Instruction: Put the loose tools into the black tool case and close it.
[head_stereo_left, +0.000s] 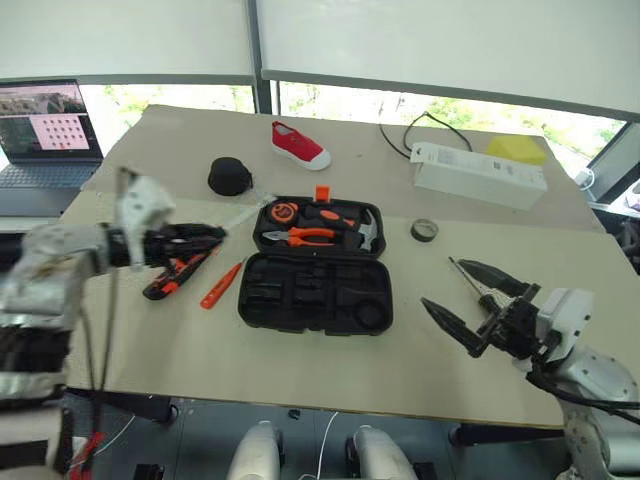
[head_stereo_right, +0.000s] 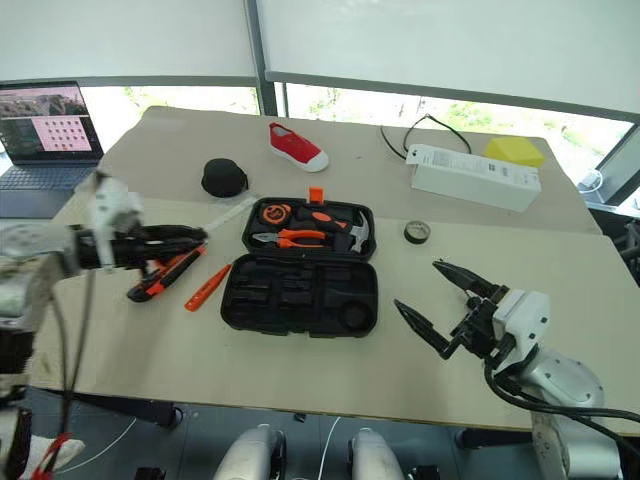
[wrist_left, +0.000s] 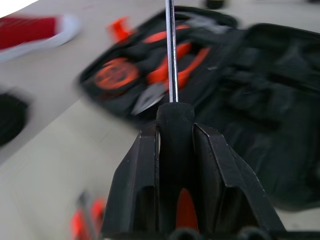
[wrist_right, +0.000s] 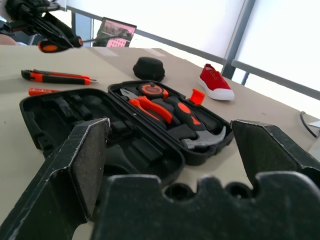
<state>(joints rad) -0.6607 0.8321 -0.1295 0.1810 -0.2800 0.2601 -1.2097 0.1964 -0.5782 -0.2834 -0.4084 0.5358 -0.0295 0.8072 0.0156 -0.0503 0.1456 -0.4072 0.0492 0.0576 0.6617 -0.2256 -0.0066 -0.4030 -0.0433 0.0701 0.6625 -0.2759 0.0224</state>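
Observation:
The long-shafted screwdriver, held above the table beside the case, will be let go by my left gripper in the near half's empty slot (head_stereo_left: 308, 264) (wrist_left: 230, 84) next to the black tool case's hinge.
My left gripper (wrist_left: 175, 127) is shut on the black-and-orange handle of a long-shafted screwdriver (wrist_left: 171, 60), held above the table left of the black tool case (head_stereo_left: 300, 290), with the shaft pointing toward it. The case lies open; its near half has empty slots, and its far half holds pliers, a hammer and a tape measure. An orange-black utility knife (head_stereo_left: 175, 278) and a thin orange tester screwdriver (head_stereo_left: 221, 285) lie on the table under and beside that gripper. A small dark tape ring (head_stereo_left: 424, 230) sits right of the case. My right gripper (head_stereo_left: 437, 281) hovers open, right of the case.
A round black pouch (head_stereo_left: 230, 176) and a red shoe (head_stereo_left: 300, 145) lie behind the case. A long white box (head_stereo_left: 478, 173), a yellow block (head_stereo_left: 516, 150) and a black cable (head_stereo_left: 420, 128) are at the back right. A laptop (head_stereo_left: 45, 135) stands far left.

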